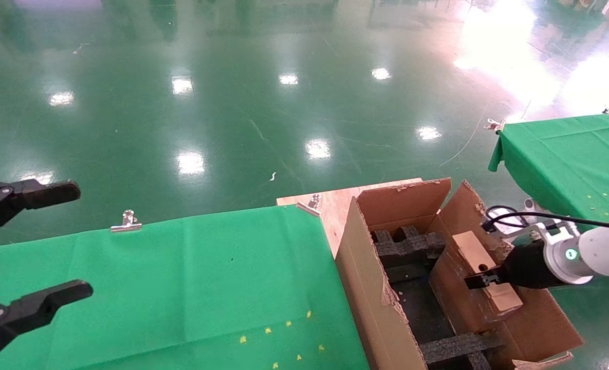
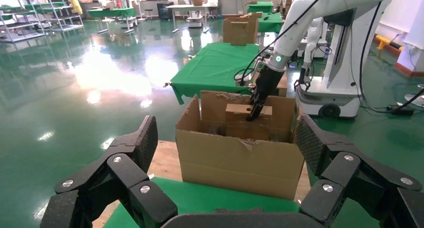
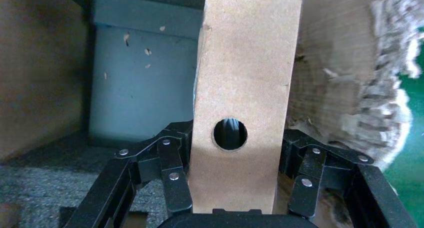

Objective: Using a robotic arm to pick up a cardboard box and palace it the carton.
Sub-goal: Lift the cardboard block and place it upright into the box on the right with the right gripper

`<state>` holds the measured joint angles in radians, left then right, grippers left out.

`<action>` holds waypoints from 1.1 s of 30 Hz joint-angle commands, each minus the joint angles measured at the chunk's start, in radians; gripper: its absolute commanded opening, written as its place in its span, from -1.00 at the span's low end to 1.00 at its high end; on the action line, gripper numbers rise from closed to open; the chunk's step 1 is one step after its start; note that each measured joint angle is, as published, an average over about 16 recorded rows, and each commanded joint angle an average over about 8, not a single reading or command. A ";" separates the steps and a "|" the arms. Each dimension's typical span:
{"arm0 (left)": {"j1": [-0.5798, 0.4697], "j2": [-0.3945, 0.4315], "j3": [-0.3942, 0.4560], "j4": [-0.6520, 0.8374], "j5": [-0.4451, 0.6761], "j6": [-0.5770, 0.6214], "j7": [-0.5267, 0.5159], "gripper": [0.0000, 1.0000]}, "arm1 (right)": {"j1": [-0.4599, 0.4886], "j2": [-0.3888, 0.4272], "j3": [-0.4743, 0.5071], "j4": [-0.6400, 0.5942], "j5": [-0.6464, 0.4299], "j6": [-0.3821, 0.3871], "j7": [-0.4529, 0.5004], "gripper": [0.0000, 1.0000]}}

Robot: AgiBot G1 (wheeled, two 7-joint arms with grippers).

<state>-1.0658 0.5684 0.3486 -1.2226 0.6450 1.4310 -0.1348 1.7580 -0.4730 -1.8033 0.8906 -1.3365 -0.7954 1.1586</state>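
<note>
The cardboard box will go down from my right gripper between the black foam inserts [image 1: 451,296] along the carton's ragged side.
The small brown cardboard box [image 1: 481,264], with a round hole in one face, is tilted inside the large carton [image 1: 366,288], close to its right wall. My right gripper [image 1: 481,280], on the white arm with the green ring light, is shut on this box, one finger on each side. In the right wrist view the box [image 3: 245,78] fills the space between the right gripper's [image 3: 234,143] fingers. The left wrist view shows the carton [image 2: 240,158], the box [image 2: 240,109] and the right gripper [image 2: 252,115] from afar. My left gripper [image 1: 84,240] is open and empty at the far left, also in its own view [image 2: 225,128].
Black foam inserts [image 1: 407,244] line the carton's floor. The carton stands on a wooden board [image 1: 330,205] beside the green-clothed table [image 1: 181,277], which has metal clips [image 1: 126,222] at its edge. A second green table [image 1: 571,159] stands at the right. The carton's flaps are ragged.
</note>
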 commanded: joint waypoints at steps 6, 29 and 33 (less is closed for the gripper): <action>0.000 0.000 0.000 0.000 0.000 0.000 0.000 1.00 | -0.046 -0.049 0.003 -0.084 0.036 0.007 -0.048 -1.00; 0.000 0.000 0.000 0.000 0.000 0.000 0.000 1.00 | -0.149 -0.178 0.023 -0.320 0.112 -0.015 -0.201 -1.00; 0.000 0.000 0.000 0.000 0.000 0.000 0.000 1.00 | -0.155 -0.191 0.029 -0.341 0.123 -0.021 -0.226 -0.70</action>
<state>-1.0657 0.5684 0.3486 -1.2225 0.6449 1.4309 -0.1348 1.6043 -0.6611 -1.7744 0.5544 -1.2144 -0.8152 0.9340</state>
